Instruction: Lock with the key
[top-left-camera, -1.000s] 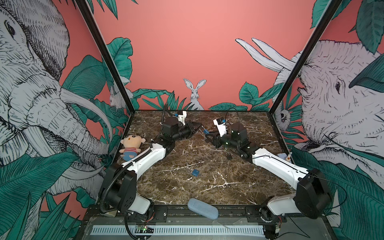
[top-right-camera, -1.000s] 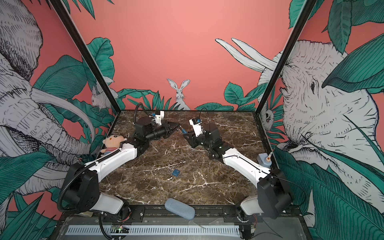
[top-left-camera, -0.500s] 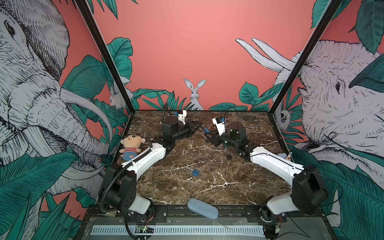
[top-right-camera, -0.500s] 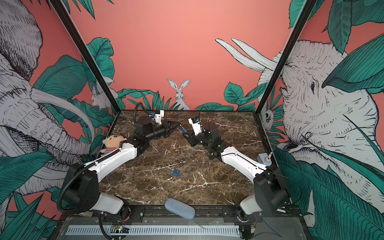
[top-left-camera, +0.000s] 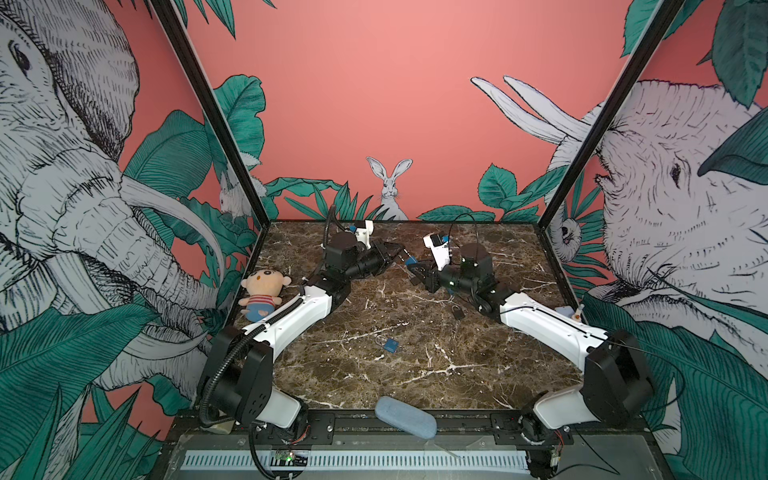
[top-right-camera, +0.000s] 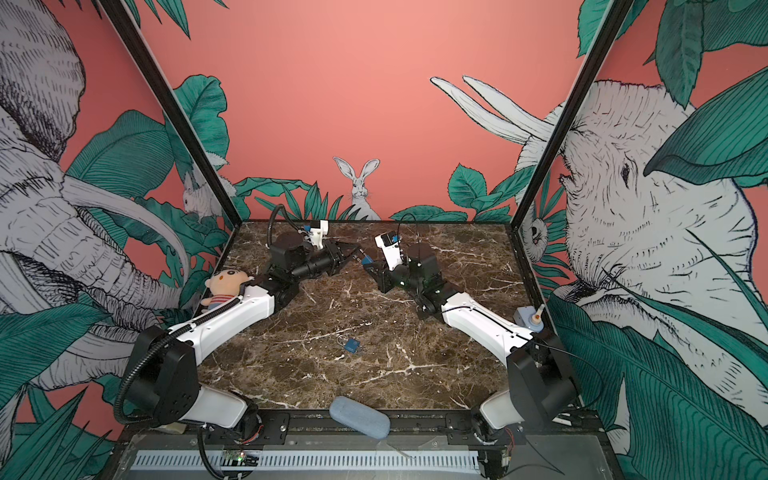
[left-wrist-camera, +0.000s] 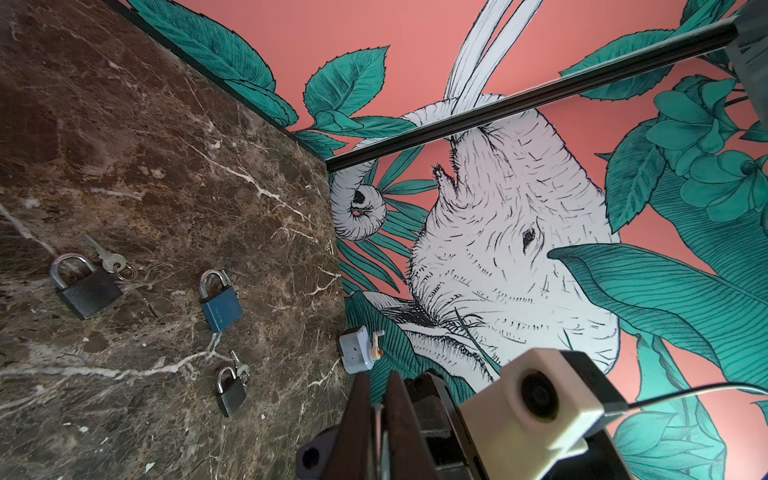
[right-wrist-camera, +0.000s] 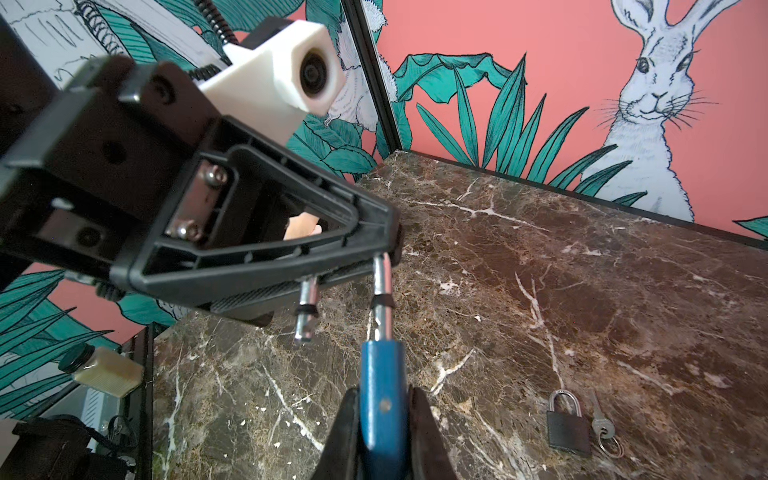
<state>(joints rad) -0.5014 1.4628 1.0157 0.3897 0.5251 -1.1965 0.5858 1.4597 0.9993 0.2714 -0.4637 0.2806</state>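
My left gripper will open and take the silver shackle (right-wrist-camera: 382, 280) at a new angle before I close the padlock, since the shackle's free leg hangs beside the blue body.
A blue padlock (right-wrist-camera: 382, 399) hangs in the air between my two grippers near the back of the marble table (top-left-camera: 415, 374). My right gripper (right-wrist-camera: 382, 392) is shut on its blue body. Its silver shackle (right-wrist-camera: 383, 286) stands open, with one leg free of the body. My left gripper (left-wrist-camera: 376, 384) is shut on the bend of that shackle. Both top views show the grippers meeting, left (top-left-camera: 395, 251) and right (top-left-camera: 417, 270), with the blue padlock (top-right-camera: 365, 260) between them. A key (right-wrist-camera: 601, 424) lies beside a black padlock (right-wrist-camera: 567, 424) on the table.
A second blue padlock (top-left-camera: 390, 345) lies mid-table and a small dark padlock (top-left-camera: 457, 311) with its own key (left-wrist-camera: 240, 368) lies near the right arm. A plush doll (top-left-camera: 262, 293) sits at the left wall. A blue-grey pouch (top-left-camera: 405, 415) rests on the front edge.
My right gripper has moved in towards the left one and closed on the blue padlock's body. The left arm has stayed where it was.
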